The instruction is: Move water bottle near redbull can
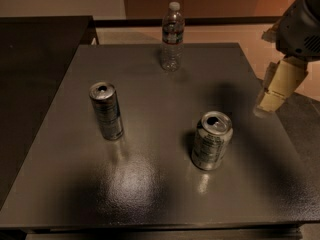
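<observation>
The water bottle's upper half (173, 29), below the white cap, is next for my gripper, which should go there and close.
The water bottle (172, 38) is clear and ribbed with a white cap and a dark label band. It stands upright at the far edge of the dark grey table (150, 184), near the middle. The redbull can (106, 110), tall and slim with its top opened, stands upright on the left half of the table. My gripper (276, 88) hangs at the right edge of the view, above the table's right edge. It is well to the right of the bottle, nearer to me, and holds nothing.
A wider, stouter silver can (212, 140) with text print stands upright right of the table's centre. A dark counter (35, 59) adjoins the table on the left. Light floor (225, 34) lies beyond the far edge.
</observation>
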You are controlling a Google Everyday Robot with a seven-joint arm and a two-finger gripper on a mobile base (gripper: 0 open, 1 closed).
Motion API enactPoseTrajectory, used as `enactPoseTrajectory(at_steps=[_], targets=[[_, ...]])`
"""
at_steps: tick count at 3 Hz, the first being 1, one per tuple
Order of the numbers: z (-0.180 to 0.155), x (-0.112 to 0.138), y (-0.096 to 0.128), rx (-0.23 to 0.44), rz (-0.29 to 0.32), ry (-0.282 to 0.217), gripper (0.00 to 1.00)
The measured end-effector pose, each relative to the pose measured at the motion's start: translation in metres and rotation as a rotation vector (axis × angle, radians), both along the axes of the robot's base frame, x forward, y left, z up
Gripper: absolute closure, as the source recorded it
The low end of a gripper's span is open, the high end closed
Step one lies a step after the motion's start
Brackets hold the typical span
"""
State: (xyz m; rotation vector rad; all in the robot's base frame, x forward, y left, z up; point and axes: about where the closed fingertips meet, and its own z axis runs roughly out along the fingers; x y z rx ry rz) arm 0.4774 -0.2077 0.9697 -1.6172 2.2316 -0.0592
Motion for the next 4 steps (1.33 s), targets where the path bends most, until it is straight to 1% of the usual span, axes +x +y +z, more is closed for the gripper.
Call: enactPoseTrajectory(at_steps=[1,2,3,4], targets=[[-0.005,0.037,0.002,0.043,-0.039,-0.04,0.0],[-0.007,0.072,0.013,0.107,-0.062,-0.084,0.0],[-0.012,0.106,0.037,0.174,-0.084,-0.119,0.0],[-0.015,0.136,0.057,0.238,-0.118,-0.133,0.0]])
